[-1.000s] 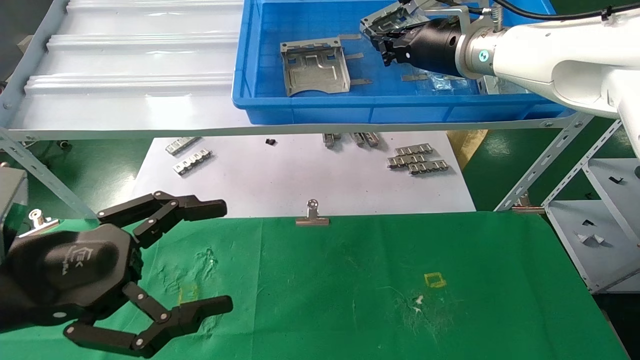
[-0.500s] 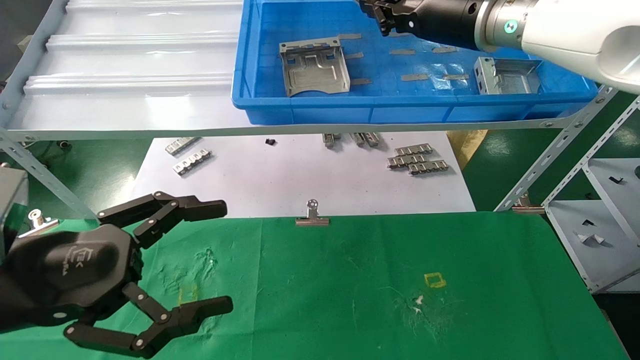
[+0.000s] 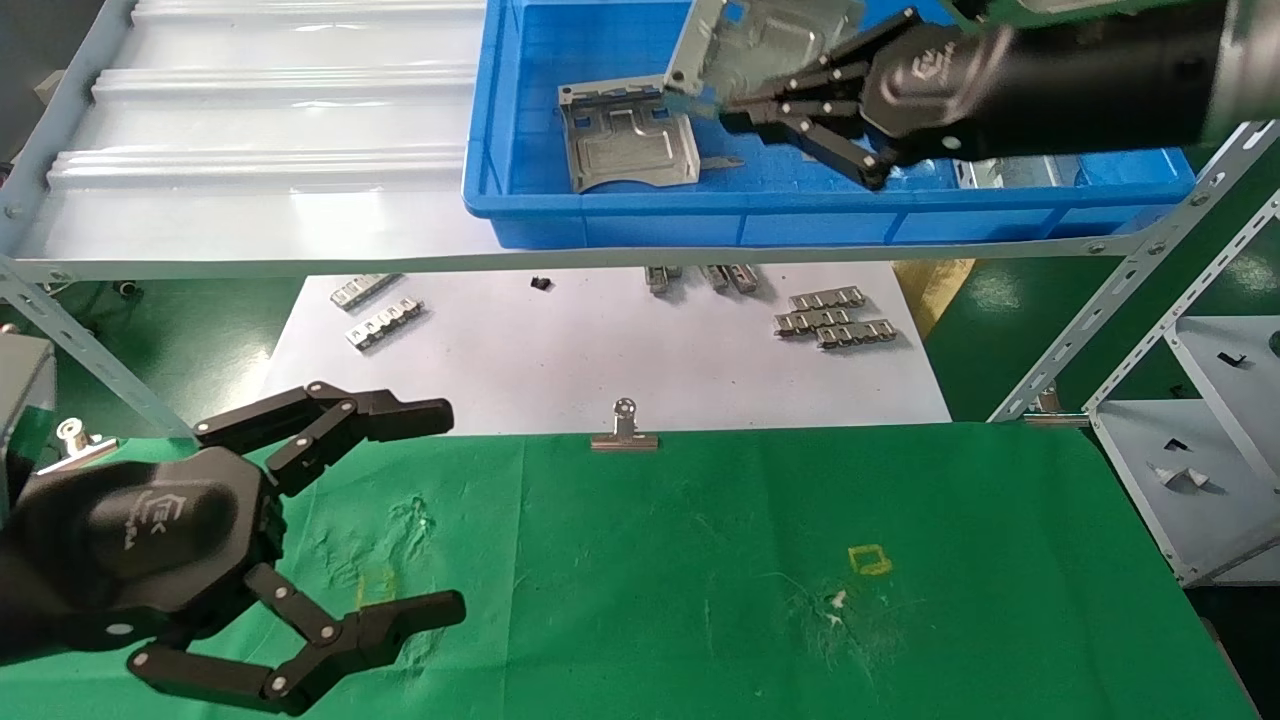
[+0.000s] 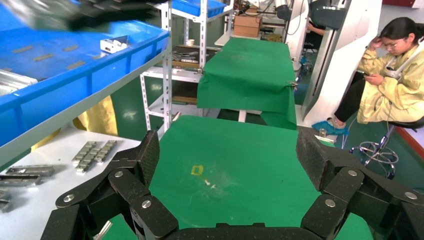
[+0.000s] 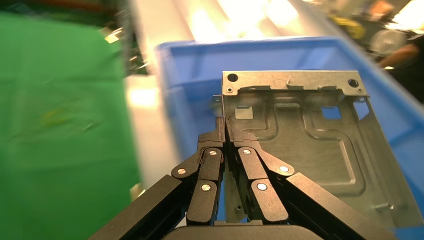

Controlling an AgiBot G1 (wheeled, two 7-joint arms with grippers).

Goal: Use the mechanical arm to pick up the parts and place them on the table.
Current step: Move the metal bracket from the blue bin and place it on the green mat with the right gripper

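Next, my right gripper lets go of the silver metal plate on the yellow square mark on the green table (image 3: 873, 548) (image 5: 57, 117).
My right gripper (image 3: 740, 105) is shut on the edge of a silver stamped metal plate (image 3: 760, 40) and holds it tilted in the air above the blue bin (image 3: 800, 215). In the right wrist view the black fingers (image 5: 215, 150) pinch the plate (image 5: 310, 130) at its folded edge. A second plate (image 3: 628, 135) lies flat in the bin's left part. A third (image 3: 1010, 172) is mostly hidden behind the right arm. My left gripper (image 3: 445, 510) is open and empty, low over the left of the green table (image 3: 700, 560); it also shows in the left wrist view (image 4: 227, 155).
The bin sits on a pale grey shelf (image 3: 250, 200) with slotted struts (image 3: 1130, 280). Below it a white sheet (image 3: 600, 350) holds small ribbed strips (image 3: 835, 320). A binder clip (image 3: 624, 432) grips the cloth's far edge. A yellow square mark (image 3: 869, 559) lies right of centre.
My right gripper has lifted the plate out of the bin, turned, and swung it left and toward the bin's front. The left arm has not moved.
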